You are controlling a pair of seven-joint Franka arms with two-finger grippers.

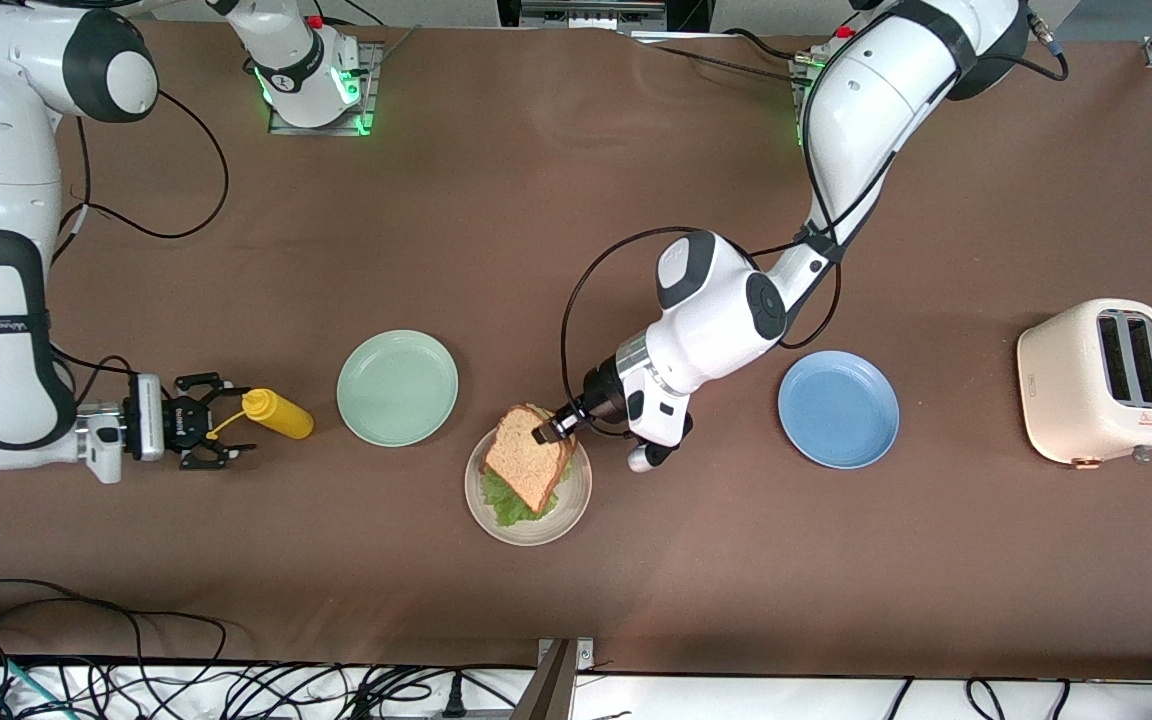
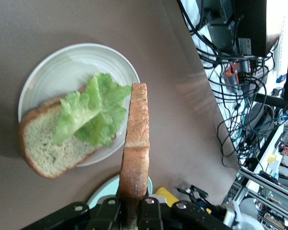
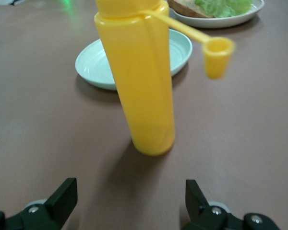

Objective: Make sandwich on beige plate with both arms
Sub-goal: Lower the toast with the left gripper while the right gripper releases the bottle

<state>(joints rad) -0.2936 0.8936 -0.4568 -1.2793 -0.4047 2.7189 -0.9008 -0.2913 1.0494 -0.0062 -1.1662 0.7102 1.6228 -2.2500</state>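
Note:
Next, the left gripper releases the second bread slice on top of the lettuce leaf (image 1: 530, 469) (image 2: 81, 124) on the beige plate.
The beige plate (image 1: 576, 497) (image 2: 53, 62) carries one bread slice (image 2: 43, 148) with a ruffled lettuce leaf (image 1: 504, 507) (image 2: 93, 115) on top. My left gripper (image 1: 548, 430) (image 2: 132, 211) is shut on a second bread slice (image 1: 528, 455) (image 2: 137, 139). It holds that slice tilted on edge over the plate, apart from the lettuce. My right gripper (image 1: 231, 430) (image 3: 129, 196) stands open just off a yellow squeeze bottle (image 1: 279, 414) (image 3: 139, 81), toward the right arm's end of the table, with nothing between its fingers.
The bottle stands upright with its cap (image 3: 217, 55) hanging open on a strap. A mint-green plate (image 1: 397, 387) (image 3: 93, 67) lies between the bottle and the beige plate. A blue plate (image 1: 838, 408) and a cream toaster (image 1: 1101, 380) sit toward the left arm's end.

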